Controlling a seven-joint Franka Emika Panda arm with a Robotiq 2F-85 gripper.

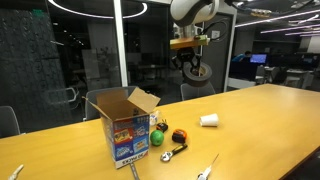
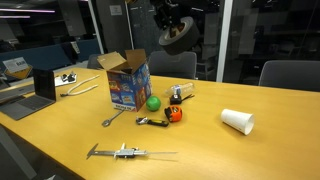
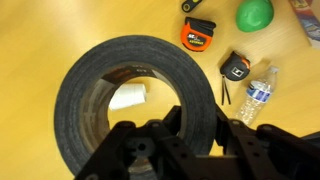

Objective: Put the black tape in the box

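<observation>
My gripper is going to release the black tape inside the open cardboard box (image 1: 122, 109), down between the box's raised flaps. The tape is now held high above the table.
My gripper (image 3: 198, 118) is shut on the black tape (image 3: 88, 80), a wide black ring; the fingers clamp its right wall. In both exterior views the gripper (image 1: 192, 58) (image 2: 170, 28) holds the tape (image 1: 197, 71) (image 2: 176, 37) high above the table, apart from everything. The box (image 1: 124, 124) (image 2: 127, 80), brown cardboard with raised flaps and a blue label, stands open on the table, below and to one side of the gripper. A corner of the box is in the wrist view, at the top right.
On the table near the box lie a green ball (image 1: 157, 139) (image 3: 255, 14), an orange-and-black round object (image 2: 174, 114) (image 3: 197, 35), a small water bottle (image 3: 258, 95), a white paper cup (image 2: 238, 121), a wrench (image 2: 152, 121) and a caliper (image 2: 125, 153). A laptop (image 2: 45, 85) stands to the left of the box in exterior view 2.
</observation>
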